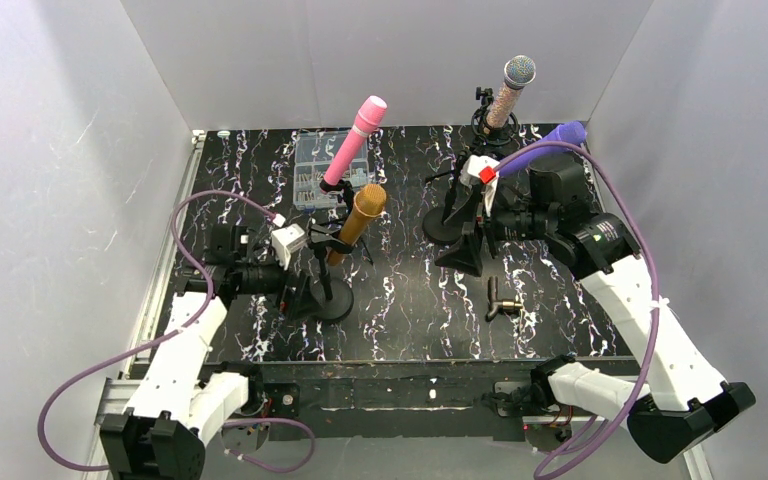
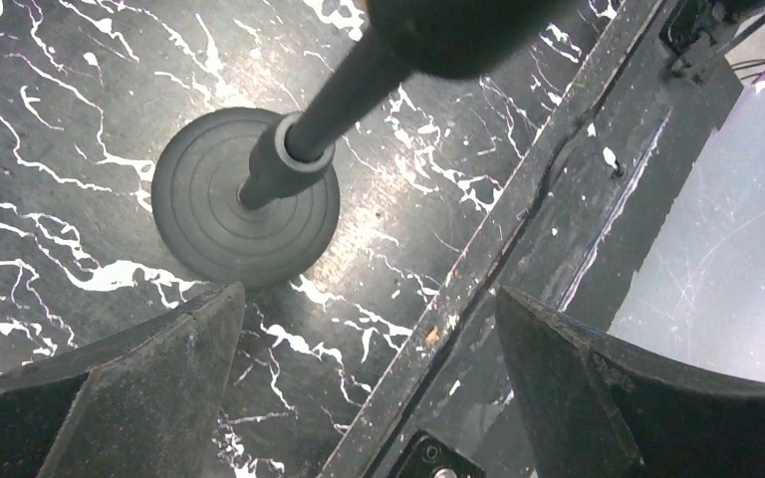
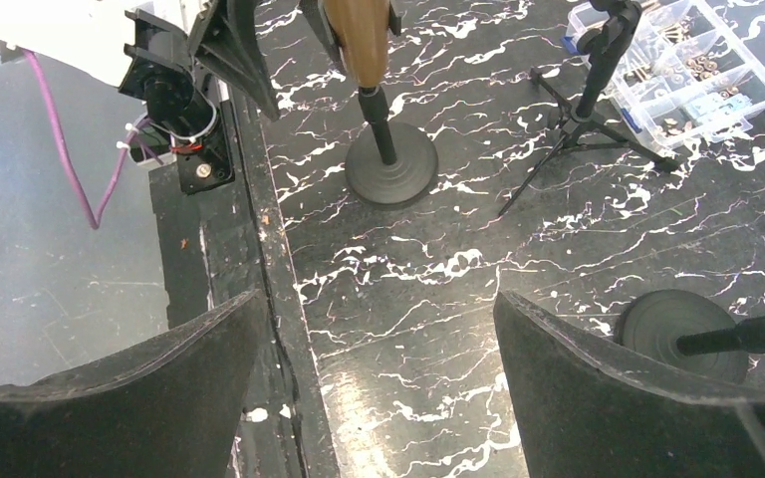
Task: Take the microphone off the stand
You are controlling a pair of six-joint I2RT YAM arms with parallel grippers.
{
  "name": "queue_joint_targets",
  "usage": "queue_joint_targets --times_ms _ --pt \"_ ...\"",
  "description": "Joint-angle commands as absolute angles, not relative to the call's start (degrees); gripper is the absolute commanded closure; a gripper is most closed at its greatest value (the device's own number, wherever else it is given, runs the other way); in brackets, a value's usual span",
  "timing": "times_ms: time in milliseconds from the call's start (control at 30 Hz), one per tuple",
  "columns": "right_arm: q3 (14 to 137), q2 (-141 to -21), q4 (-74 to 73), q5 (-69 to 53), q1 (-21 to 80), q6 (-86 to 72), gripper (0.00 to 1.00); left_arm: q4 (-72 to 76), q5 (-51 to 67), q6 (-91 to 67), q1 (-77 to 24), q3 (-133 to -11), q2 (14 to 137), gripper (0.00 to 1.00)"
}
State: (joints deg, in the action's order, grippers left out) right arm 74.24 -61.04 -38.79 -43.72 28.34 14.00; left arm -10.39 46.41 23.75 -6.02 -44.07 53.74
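Observation:
I need to next move my left gripper up to the clip (image 1: pixel 321 238) (image 2: pixel 453 38) of the gold microphone's stand and close it there, because that keeps the stand steady.
A gold microphone (image 1: pixel 365 212) sits tilted in a clip on a stand with a round base (image 1: pixel 332 303). It shows in the right wrist view (image 3: pixel 359 35) with its base (image 3: pixel 390 164). My left gripper (image 1: pixel 303 283) is open beside that stand's pole, low near the base (image 2: pixel 244 209), holding nothing (image 2: pixel 369 349). A purple microphone (image 1: pixel 540 150) rests on a stand with a round base (image 1: pixel 447 228). My right gripper (image 1: pixel 468 245) is open and empty (image 3: pixel 374 378) next to that base (image 3: pixel 682 334). A pink microphone (image 1: pixel 355 140) and a silver-headed microphone (image 1: pixel 510 88) stand further back.
A clear plastic parts box (image 1: pixel 320 170) lies at the back left, beside the pink microphone's tripod (image 3: pixel 588 110). A small black and brass fitting (image 1: pixel 501 300) lies on the marbled black table (image 1: pixel 410 310). White walls close in three sides.

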Motion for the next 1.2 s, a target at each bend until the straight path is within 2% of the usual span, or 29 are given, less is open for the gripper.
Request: queue_joint_targets --times_ms 0,133,300,433,567,833,1167 --pt "75.61 -60.83 -36.77 -43.83 29.22 15.02 0.07 -20.27 49.29 28.01 -4.26 -43.42 48.94 0.02" --pt "76.10 -61.36 -37.18 -43.33 29.98 15.38 0.06 -19.37 49.66 27.75 -1.67 -43.64 43.36 0.02" --pt "75.83 -62.66 -35.84 -43.14 31.24 15.08 0.07 -20.46 50.88 25.89 2.90 -49.11 43.72 0.02" --pt "75.63 -64.18 -33.62 -43.27 32.34 14.62 0.08 -15.32 51.35 24.07 4.29 -52.04 44.36 0.02" --pt "76.38 -66.41 -30.75 -43.69 33.45 13.56 0.08 -12.98 55.69 23.09 4.55 -57.98 48.33 0.02" --pt "78.48 -70.27 -29.62 -44.58 35.36 14.02 0.08 -19.75 67.19 25.10 4.60 -74.07 58.31 0.02" --pt "79.69 -72.55 -28.69 -44.69 36.30 13.56 0.08 -19.91 72.43 37.32 4.15 -72.72 60.78 0.02"
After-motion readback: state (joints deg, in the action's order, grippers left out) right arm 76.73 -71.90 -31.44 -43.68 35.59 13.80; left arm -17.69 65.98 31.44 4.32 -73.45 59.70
